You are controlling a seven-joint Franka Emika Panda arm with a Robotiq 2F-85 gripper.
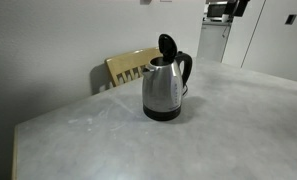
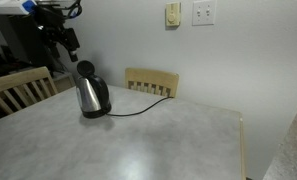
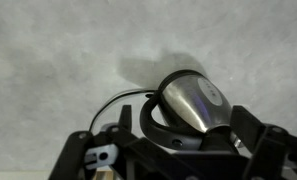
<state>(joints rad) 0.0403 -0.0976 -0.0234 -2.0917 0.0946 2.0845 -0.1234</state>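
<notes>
The robot's gripper should next close its fingers and move toward the top edge of the kettle's open black lid [image 1: 169,39] [image 3: 223,139] with them shut.
A stainless steel electric kettle [image 1: 163,90] with a black handle and base stands upright on the grey table [image 1: 188,140], its black lid flipped open. It also shows in an exterior view as the kettle [image 2: 91,93] near the table's far left part. My gripper [image 2: 65,40] hangs in the air above and slightly left of it, touching nothing. In the wrist view the kettle [image 3: 193,100] lies directly below, framed by my gripper [image 3: 173,150], whose black fingers [image 3: 260,145] stand wide apart. Nothing is held.
The kettle's black cord [image 2: 138,108] runs across the table toward the wall. A wooden chair [image 2: 153,82] stands behind the table and another chair [image 2: 18,88] at its left side. The table edge [image 2: 238,140] is at the right.
</notes>
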